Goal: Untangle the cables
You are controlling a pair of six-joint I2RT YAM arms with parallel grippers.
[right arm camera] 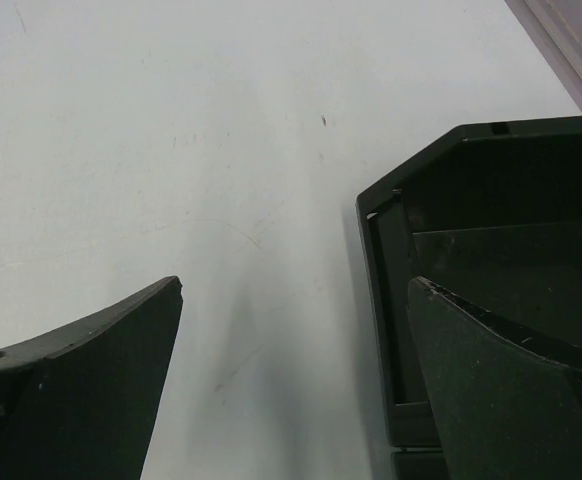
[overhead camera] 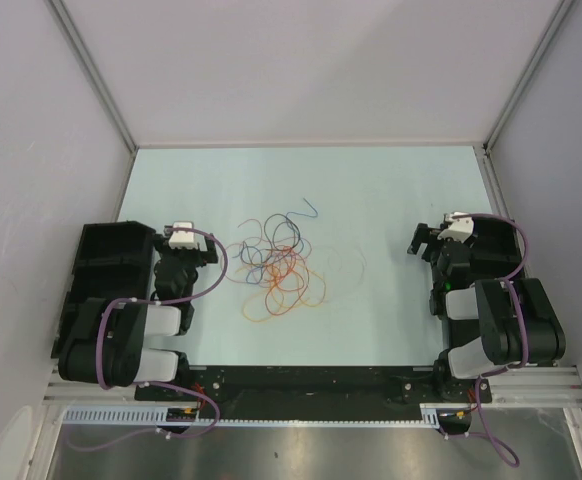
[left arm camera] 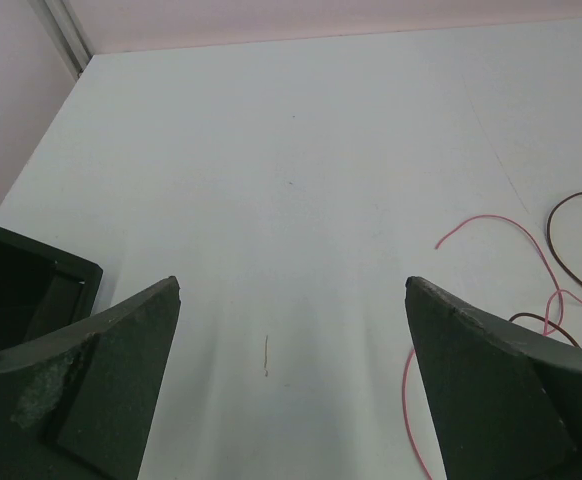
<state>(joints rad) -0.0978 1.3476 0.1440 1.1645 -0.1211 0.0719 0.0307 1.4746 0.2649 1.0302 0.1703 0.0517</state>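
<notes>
Next, my left gripper should go to the red cable's small bend (overhead camera: pixel 259 241) (left arm camera: pixel 548 318), just below the hooked red end in the tangle, and close there.
The cables lie in one loose tangle (overhead camera: pixel 276 265) at the middle of the pale table, with orange loops (overhead camera: pixel 281 292), dark blue strands (overhead camera: pixel 306 208) and red strands mixed in. I cannot make out a pale yellow cable. My left gripper (overhead camera: pixel 184 248) is open and empty, just left of the tangle. The left wrist view shows it (left arm camera: pixel 291 285) over bare table, with a red cable (left arm camera: pixel 511 225) and a dark cable (left arm camera: pixel 569 200) at the right edge. My right gripper (overhead camera: pixel 420 238) is open and empty, well right of the tangle. It is over bare table in the right wrist view (right arm camera: pixel 293 285).
A black tray (overhead camera: pixel 111 258) stands left of my left arm and also shows in the left wrist view (left arm camera: pixel 21 290). Another black tray (overhead camera: pixel 493 250) is under my right arm and is beside the right finger in the right wrist view (right arm camera: pixel 491 200). White walls enclose the table.
</notes>
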